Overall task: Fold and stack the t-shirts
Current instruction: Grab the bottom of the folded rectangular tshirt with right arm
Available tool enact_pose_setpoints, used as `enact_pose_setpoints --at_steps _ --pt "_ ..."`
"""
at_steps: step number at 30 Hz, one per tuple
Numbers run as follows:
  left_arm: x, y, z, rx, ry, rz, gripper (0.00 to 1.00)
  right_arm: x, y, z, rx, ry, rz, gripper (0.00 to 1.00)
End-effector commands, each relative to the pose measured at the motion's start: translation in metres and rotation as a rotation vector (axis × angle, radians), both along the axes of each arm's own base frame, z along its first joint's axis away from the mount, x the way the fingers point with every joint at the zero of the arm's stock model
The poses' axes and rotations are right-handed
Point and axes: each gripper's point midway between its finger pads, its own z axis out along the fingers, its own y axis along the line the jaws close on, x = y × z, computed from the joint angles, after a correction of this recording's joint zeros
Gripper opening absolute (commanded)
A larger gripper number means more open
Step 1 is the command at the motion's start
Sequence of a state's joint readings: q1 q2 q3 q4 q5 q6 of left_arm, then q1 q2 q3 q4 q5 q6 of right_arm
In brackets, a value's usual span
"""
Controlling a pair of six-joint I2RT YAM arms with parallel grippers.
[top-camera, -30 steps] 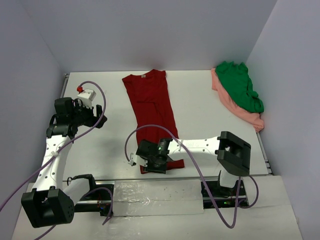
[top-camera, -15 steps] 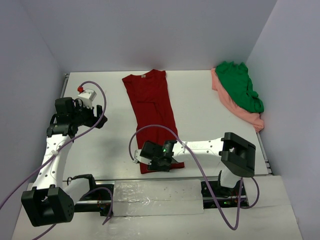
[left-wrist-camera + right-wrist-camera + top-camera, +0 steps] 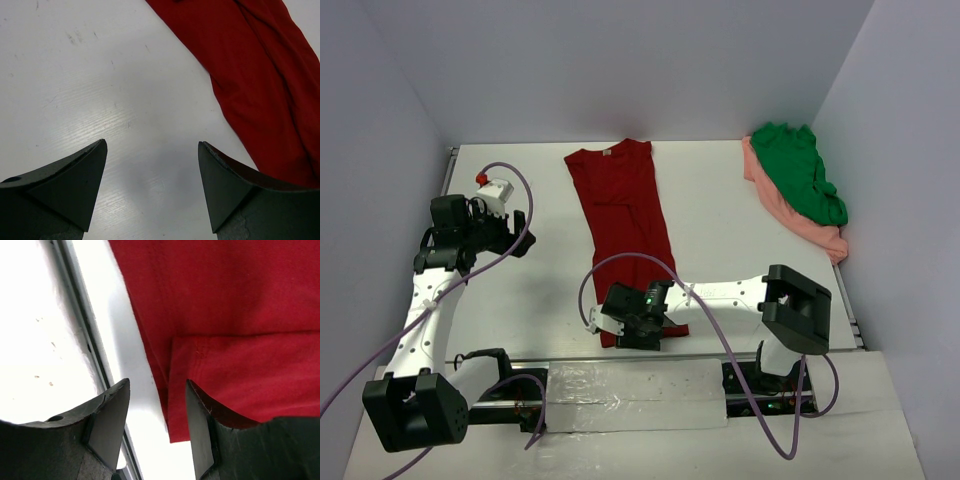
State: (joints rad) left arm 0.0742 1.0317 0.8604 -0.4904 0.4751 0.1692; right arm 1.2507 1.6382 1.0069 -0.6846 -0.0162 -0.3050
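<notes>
I have my right gripper at the middle of the dark red t-shirt's hem, so I will grip the hem (image 3: 170, 343) there, where the layers overlap, before folding.
The dark red t-shirt (image 3: 625, 215) lies folded into a long narrow strip down the middle of the table, its pale neck label at the far end. My right gripper (image 3: 603, 322) hovers low over the middle of its near hem. The jaws are open, with the hem lying loose between them. My left gripper (image 3: 520, 228) is open over bare table to the left of the shirt, and the red cloth (image 3: 260, 75) fills the upper right of its wrist view. The bright green t-shirt (image 3: 802, 172) is crumpled on top of the salmon pink one (image 3: 798, 222) at the far right.
A metal rail (image 3: 82, 325) runs along the table's near edge just beside the hem. A shiny plate (image 3: 630, 388) sits between the arm bases. Purple cables loop over the near table. Walls close in on the left, back and right.
My right gripper's jaws have opened wider at the middle of the hem and it has shifted slightly right. The hem now lies flat. The left arm has not moved.
</notes>
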Motion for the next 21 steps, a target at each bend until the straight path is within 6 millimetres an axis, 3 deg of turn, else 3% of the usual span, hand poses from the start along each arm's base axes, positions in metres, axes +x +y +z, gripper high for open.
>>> enact_pose_setpoints --at_steps 1,14,21 --pt "0.003 -0.001 0.007 -0.006 -0.025 -0.019 0.83 -0.007 0.002 0.001 0.007 0.033 0.019 0.56" --pt "0.003 0.001 0.004 0.005 -0.026 -0.012 0.83 0.009 0.003 -0.022 -0.041 -0.037 0.019 0.53" --pt "0.004 0.002 0.006 0.010 -0.033 -0.005 0.83 0.019 0.007 -0.023 -0.022 -0.095 -0.014 0.48"
